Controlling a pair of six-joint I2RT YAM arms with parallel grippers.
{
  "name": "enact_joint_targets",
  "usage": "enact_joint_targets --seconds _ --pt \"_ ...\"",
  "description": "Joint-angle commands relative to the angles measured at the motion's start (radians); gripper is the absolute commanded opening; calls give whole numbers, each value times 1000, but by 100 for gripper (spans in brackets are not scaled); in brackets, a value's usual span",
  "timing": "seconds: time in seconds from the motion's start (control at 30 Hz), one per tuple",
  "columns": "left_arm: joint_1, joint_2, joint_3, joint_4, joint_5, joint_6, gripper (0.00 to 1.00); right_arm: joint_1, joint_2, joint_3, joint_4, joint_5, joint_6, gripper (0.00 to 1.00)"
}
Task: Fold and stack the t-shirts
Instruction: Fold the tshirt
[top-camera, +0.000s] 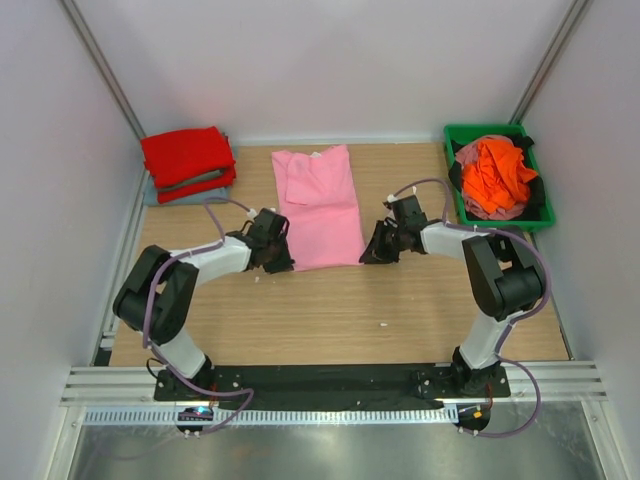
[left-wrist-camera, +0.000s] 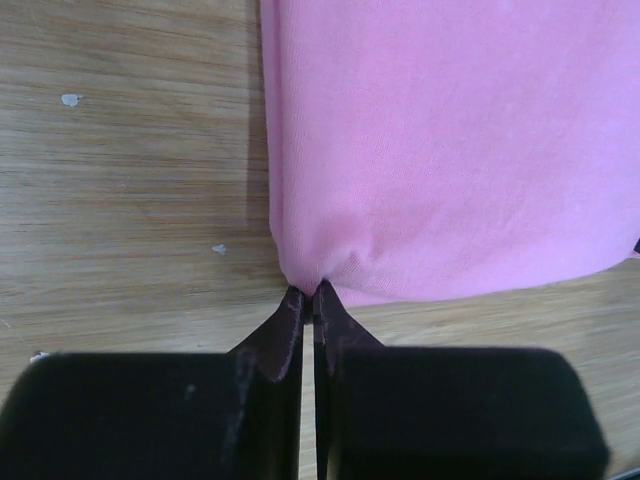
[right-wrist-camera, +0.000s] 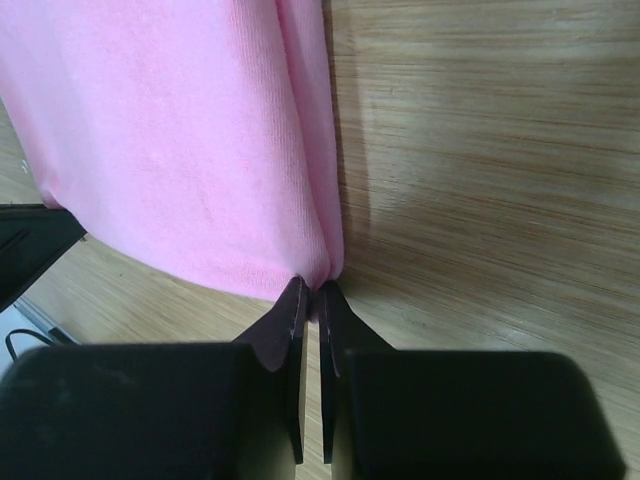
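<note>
The robot's right gripper will release the near corner of the pink t-shirt in the air (top-camera: 350, 204), well above the table, on the side facing the green bin.
A light pink t-shirt (top-camera: 320, 205) lies folded into a long strip in the middle of the table. My left gripper (top-camera: 280, 262) is shut on its near left corner (left-wrist-camera: 312, 280), the cloth puckered between the tips. My right gripper (top-camera: 372, 255) is shut on the near right corner (right-wrist-camera: 325, 272) in the same way. A folded bright red t-shirt (top-camera: 186, 157) sits on a folded grey-blue one (top-camera: 160, 192) at the back left. An orange t-shirt (top-camera: 497, 175) lies crumpled in the green bin (top-camera: 452, 172).
The green bin stands at the back right and also holds dark and greyish cloth. White walls close in the table on three sides. Bare wood (top-camera: 330, 315) lies between the pink shirt and the arm bases.
</note>
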Motion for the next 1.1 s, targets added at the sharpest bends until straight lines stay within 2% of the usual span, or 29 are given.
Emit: enact_joint_targets --seconds 0.0,0.17,0.27,0.47,0.67,0.77,0.93,1.07 --pt "-15 1 -27 25 -25 -3 0 3 9 -26 -4 23 -8 6" --pt "-57 -82 -36 -38 -48 -15 0 5 -75 -68 -35 27 -6 2" --pt "-112 -168 -48 -108 -82 -35 0 17 -191 -132 -87 50 -2 1" --pt "-259 -391 -105 -252 -135 -144 0 78 -533 -247 -251 115 52 1" --pt "-451 -646 -175 -412 -197 -321 0 224 -897 -353 -453 197 222 1" --pt "-494 -746 -183 -469 -206 -366 0 264 -1035 -364 -499 213 283 1" --pt "-520 -797 -119 -587 -218 -383 0 281 -1104 -319 -575 250 317 1" --pt "-520 -775 19 -687 -287 -339 0 281 -1033 -196 -584 306 267 1"
